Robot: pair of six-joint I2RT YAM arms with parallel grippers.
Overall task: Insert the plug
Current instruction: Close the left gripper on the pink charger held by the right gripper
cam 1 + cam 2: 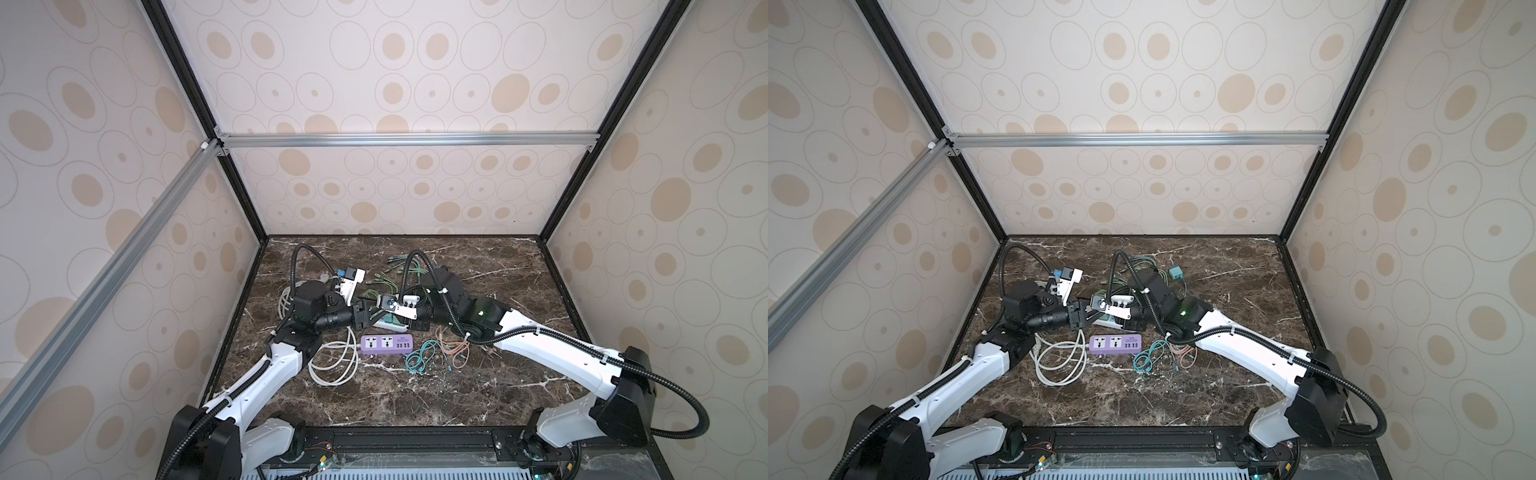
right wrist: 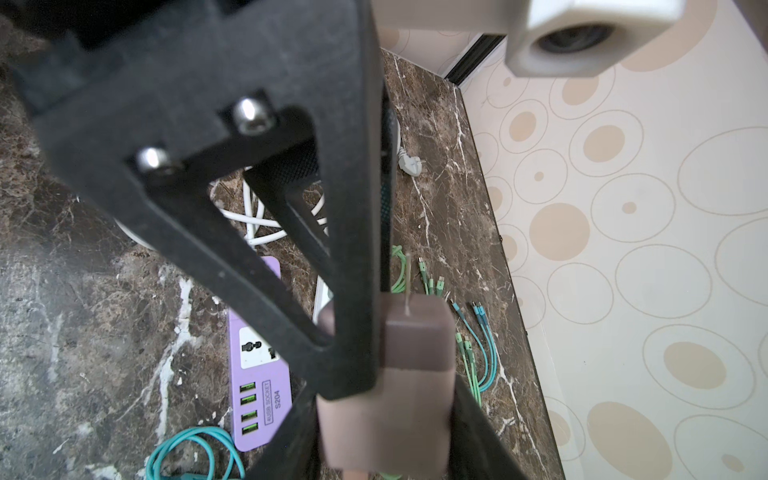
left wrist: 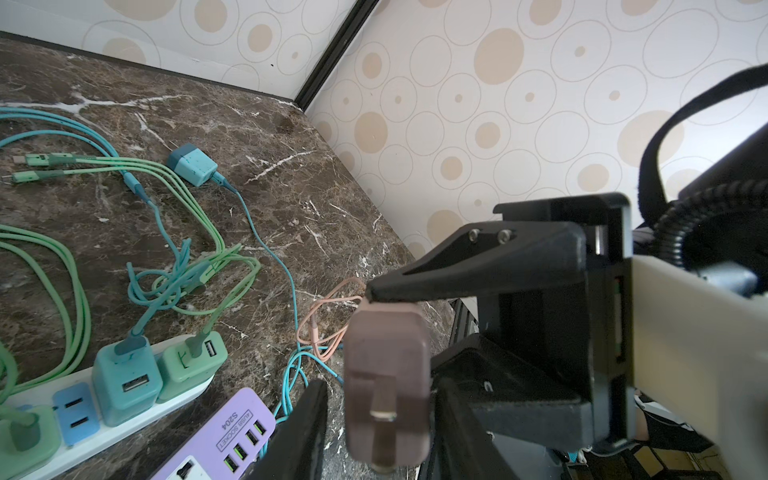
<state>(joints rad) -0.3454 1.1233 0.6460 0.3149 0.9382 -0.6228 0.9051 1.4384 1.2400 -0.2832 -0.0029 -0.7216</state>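
Note:
My right gripper is holding the plug crooked, so my left gripper should hold the plug while my right gripper backs off and takes it from its cable end (image 2: 357,473).
A brown and pink plug (image 3: 386,382) hangs above the table with its two flat prongs turned toward the left wrist camera. My right gripper (image 2: 384,399) is shut on its pink end (image 2: 386,415). My left gripper (image 3: 381,382) straddles the brown end, open, with a narrow gap showing on each side. In both top views the two grippers meet nose to nose (image 1: 374,313) over a white power strip (image 3: 124,411), and the plug is hidden between them. A purple socket strip (image 1: 386,344) (image 1: 1115,345) lies flat just in front of them.
Green and teal chargers (image 3: 124,374) sit in the white strip, trailing green cables (image 3: 199,266). A white cord coil (image 1: 332,361) lies at the left, teal (image 1: 419,357) and pink (image 1: 455,349) cables at the right. A loose teal charger (image 1: 1176,272) sits farther back. Patterned walls enclose three sides.

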